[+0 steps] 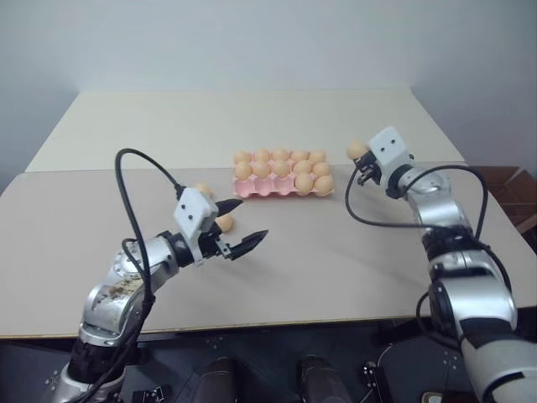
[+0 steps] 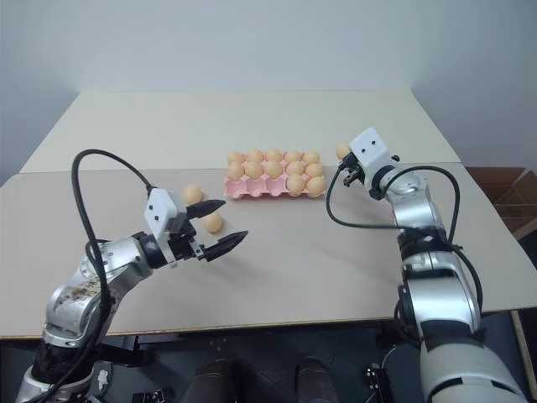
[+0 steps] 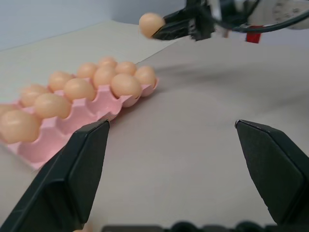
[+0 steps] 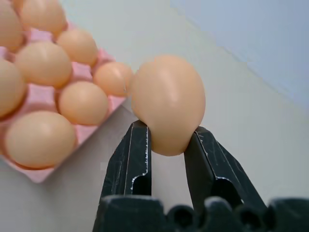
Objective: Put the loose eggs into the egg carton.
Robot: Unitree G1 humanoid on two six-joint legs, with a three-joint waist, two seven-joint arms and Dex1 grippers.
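Observation:
Next, I release the egg with my right gripper in the empty front cell (image 1: 284,184) beside the pink carton's front-row eggs. The held egg is in the air beside the carton.
The pink egg carton (image 1: 252,194) lies mid-table, most of its cells holding tan eggs. To its right, my right gripper (image 1: 362,161) is shut on a loose egg (image 4: 168,104), which it holds in the air beside the carton's right end (image 4: 38,175). Two more loose eggs (image 2: 192,194) (image 2: 211,222) rest on the table left of the carton. My left gripper (image 2: 233,219) hovers open just above them, on their near side, fingers wide apart with nothing between, pointing toward the carton (image 3: 104,104).
The pale table (image 1: 319,269) has a seam running across it level with the carton's back row, and its front edge lies near my arms. Black cables (image 1: 134,180) loop above both forearms. Bare tabletop stretches in front of the carton.

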